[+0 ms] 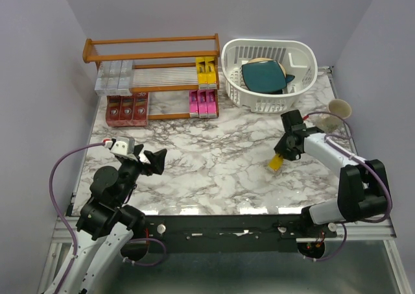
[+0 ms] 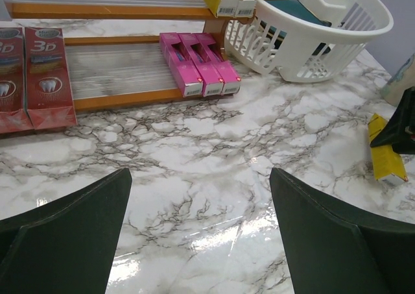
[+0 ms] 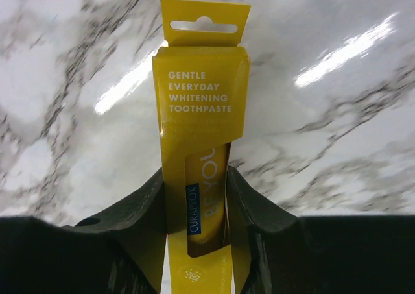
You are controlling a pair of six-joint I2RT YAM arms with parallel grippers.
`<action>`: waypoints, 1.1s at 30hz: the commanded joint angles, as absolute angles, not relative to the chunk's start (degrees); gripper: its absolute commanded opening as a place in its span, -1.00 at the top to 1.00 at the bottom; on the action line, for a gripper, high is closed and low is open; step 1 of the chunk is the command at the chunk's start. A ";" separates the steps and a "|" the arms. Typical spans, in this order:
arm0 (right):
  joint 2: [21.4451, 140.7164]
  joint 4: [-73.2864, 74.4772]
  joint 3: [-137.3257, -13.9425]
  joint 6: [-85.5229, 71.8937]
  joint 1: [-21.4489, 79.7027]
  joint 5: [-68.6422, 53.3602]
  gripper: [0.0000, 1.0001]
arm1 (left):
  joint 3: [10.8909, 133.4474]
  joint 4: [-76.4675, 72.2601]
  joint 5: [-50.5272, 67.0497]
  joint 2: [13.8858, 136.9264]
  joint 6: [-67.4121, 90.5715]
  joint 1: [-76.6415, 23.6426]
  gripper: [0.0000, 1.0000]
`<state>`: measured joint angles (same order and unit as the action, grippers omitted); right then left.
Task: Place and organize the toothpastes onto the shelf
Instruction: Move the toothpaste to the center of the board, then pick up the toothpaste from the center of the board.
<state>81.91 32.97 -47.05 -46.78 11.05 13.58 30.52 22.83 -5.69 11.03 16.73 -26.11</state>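
Observation:
I have the yellow carton around its middle in my right gripper, so next I take it by the tab end (image 3: 202,80), leaving the other end for my left gripper.
The orange-brown wooden shelf (image 1: 152,55) stands at the back left. Its upper tier holds silver-grey cartons (image 1: 115,78) at the left and yellow cartons (image 1: 207,73) at the right. Its lower tier holds red cartons (image 1: 128,108) and magenta-pink cartons (image 1: 202,103). My right gripper (image 1: 284,152) is shut on a yellow toothpaste carton (image 3: 198,145), held over the marble right of centre; the carton also shows in the top view (image 1: 277,162) and the left wrist view (image 2: 385,154). My left gripper (image 1: 151,161) is open and empty above the table's front left.
A white slotted basket (image 1: 301,80) with a teal item inside stands at the back right, beside the shelf. A pale cup (image 1: 340,108) sits at the right edge. Marble tabletop (image 1: 214,151) lies between the two arms.

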 commanded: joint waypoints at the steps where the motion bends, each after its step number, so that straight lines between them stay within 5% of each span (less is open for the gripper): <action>1: 81.38 35.51 -46.32 -56.59 19.67 11.51 0.11 | 30.32 22.15 -4.75 10.99 16.00 -26.19 -0.98; 11: 85.69 35.42 -47.28 -63.64 28.21 14.23 -0.53 | 30.15 22.24 -4.75 11.78 16.00 -26.19 -0.98; 14: 86.39 36.21 -48.95 -61.89 28.21 17.57 -0.59 | 30.15 22.15 -4.75 11.95 16.00 -26.19 -0.98; 27: 92.62 30.06 -52.82 -50.19 23.73 19.08 -0.57 | 29.88 21.62 -3.69 13.80 15.73 -26.19 -0.98; 33: 93.96 28.66 -51.77 -49.40 23.47 17.67 -0.32 | 29.36 20.22 -0.71 15.90 15.56 -26.19 -0.98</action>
<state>92.60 30.50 -52.29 -51.07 23.62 18.81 30.15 22.37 -4.47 14.39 16.53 -26.11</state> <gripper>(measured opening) 0.709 0.991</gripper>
